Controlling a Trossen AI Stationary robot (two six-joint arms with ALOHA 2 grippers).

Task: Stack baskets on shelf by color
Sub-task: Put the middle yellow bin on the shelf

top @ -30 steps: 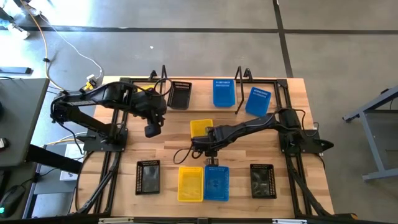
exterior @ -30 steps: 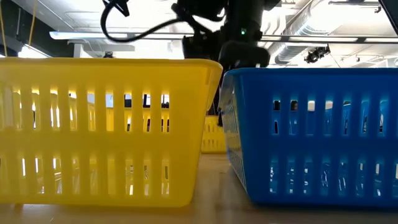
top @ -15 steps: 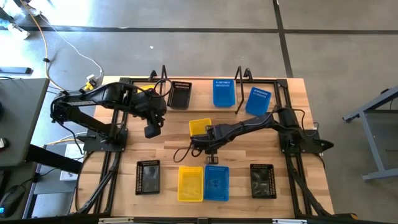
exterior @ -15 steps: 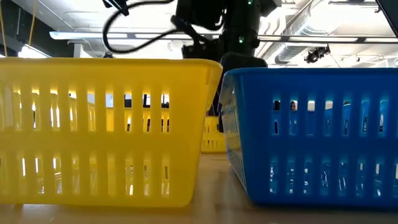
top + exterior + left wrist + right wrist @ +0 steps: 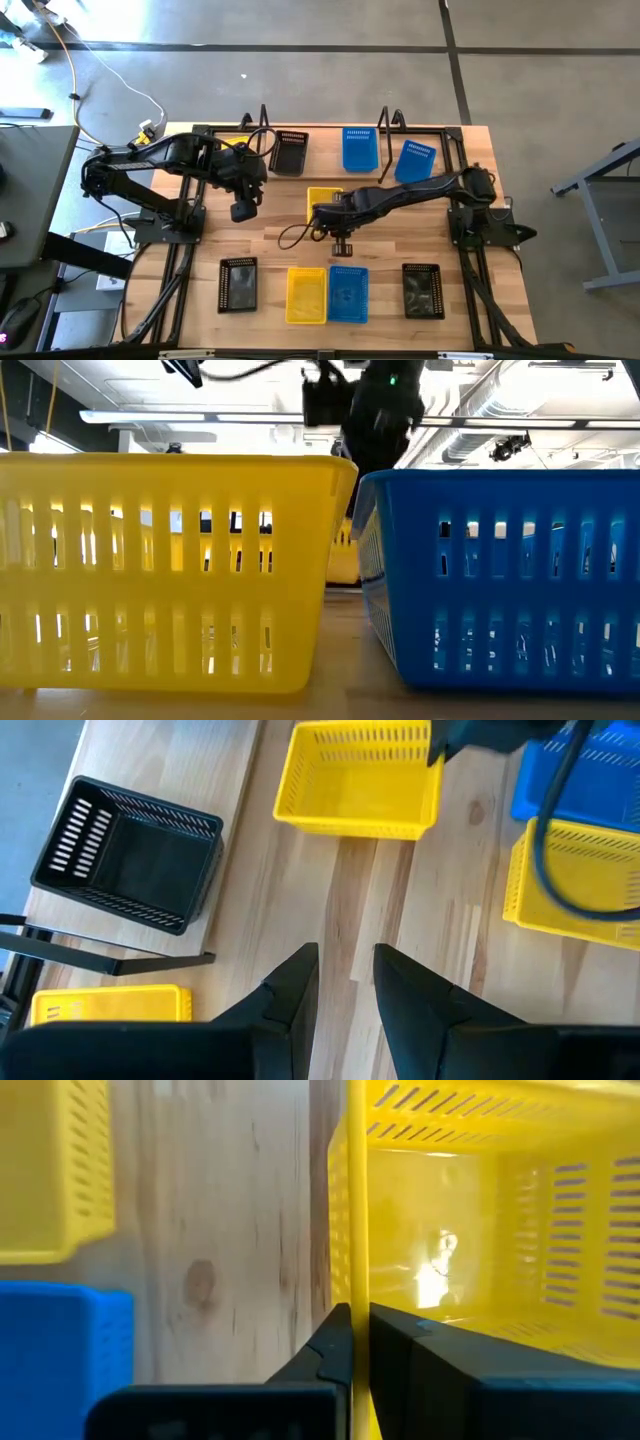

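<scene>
Next, my right gripper sets the yellow basket down between the black basket and the blue basket [image 5: 323, 151] on the far shelf.
My right gripper [image 5: 333, 222] is shut on a yellow basket [image 5: 322, 201] at the table's middle; the low view shows that basket [image 5: 343, 555] behind the near row. On the shelf [image 5: 322, 150] at the far edge stand a black basket [image 5: 290, 152] and a blue basket [image 5: 359, 148]; a yellow one [image 5: 110, 1005] stands there too. Another blue basket [image 5: 415, 162] lies right of the shelf's bracket. The near row holds black [image 5: 238, 285], yellow [image 5: 306, 295], blue [image 5: 347, 293] and black [image 5: 423, 290] baskets. My left gripper [image 5: 243, 211] hovers open left of the held basket. My right gripper pinches the rim of one wall [image 5: 355, 1260] of the yellow basket at its near side, one finger [image 5: 395, 1335] inside the basket and one outside. The fingers come from above, slanting in from the near right. In the low view the basket's base shows above the tabletop.
Black wire brackets [image 5: 384, 125] frame the shelf. Cables hang from both arms over the table's middle. Bare slatted tabletop [image 5: 275, 235] lies between the left gripper and the near row. The near yellow [image 5: 160, 570] and blue [image 5: 500, 575] baskets fill the low view.
My right gripper has moved toward the far edge and upward, carrying the yellow basket with it; the basket now sits closer to the shelf and higher in the low view. The right arm's elbow has swung toward the far side. The left arm has kept still.
</scene>
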